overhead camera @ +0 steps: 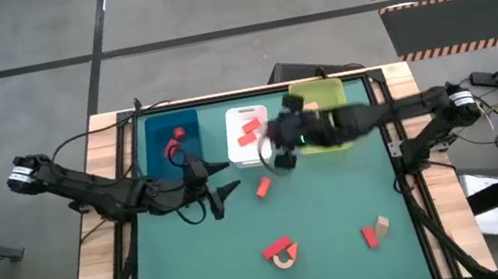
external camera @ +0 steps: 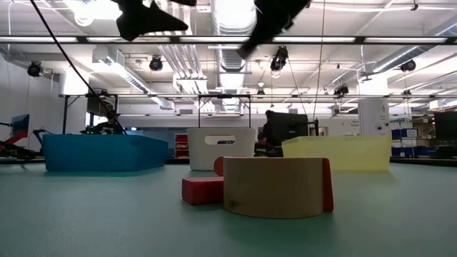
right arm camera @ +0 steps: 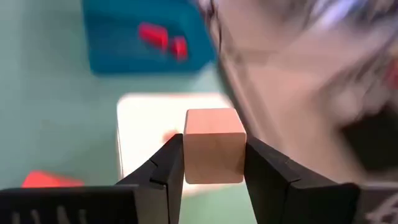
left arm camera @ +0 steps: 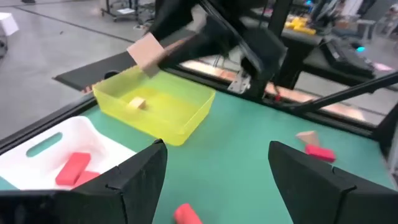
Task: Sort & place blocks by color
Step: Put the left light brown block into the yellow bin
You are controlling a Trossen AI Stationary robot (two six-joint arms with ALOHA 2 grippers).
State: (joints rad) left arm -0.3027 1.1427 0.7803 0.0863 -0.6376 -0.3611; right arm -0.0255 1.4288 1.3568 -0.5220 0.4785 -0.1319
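Observation:
The red block lies on the green mat, just in front of the white tray. Next, my left gripper closes on the long sides of the red block [overhead camera: 262, 189] [left arm camera: 187, 215].
My right gripper [overhead camera: 280, 155] hangs in the air between the white tray [overhead camera: 248, 134] and the yellow-green tray [overhead camera: 321, 112], shut on a tan cube [right arm camera: 213, 152]. The cube also shows in the left wrist view [left arm camera: 146, 53]. My left gripper [overhead camera: 225, 192] is open and holds nothing, above the table near the blue tray [overhead camera: 173, 142]. Red blocks lie in the blue tray [right arm camera: 161, 38] and in the white tray [left arm camera: 74, 168]. One tan block [left arm camera: 137, 102] lies in the yellow-green tray. My right gripper pinches the tan cube between its two fingers, one finger [right arm camera: 168, 171] on each of two opposite side faces [right arm camera: 189, 155]. The fingers slant down from the table's right side. The cube is lifted clear, above the trays.
Loose on the green mat are a red block [overhead camera: 263, 188], a red piece with a tan arch [overhead camera: 281, 253] and a tan and red pair [overhead camera: 376, 232]. The three trays stand in a row along the far edge. The arch [external camera: 275, 187] is close to the low camera.

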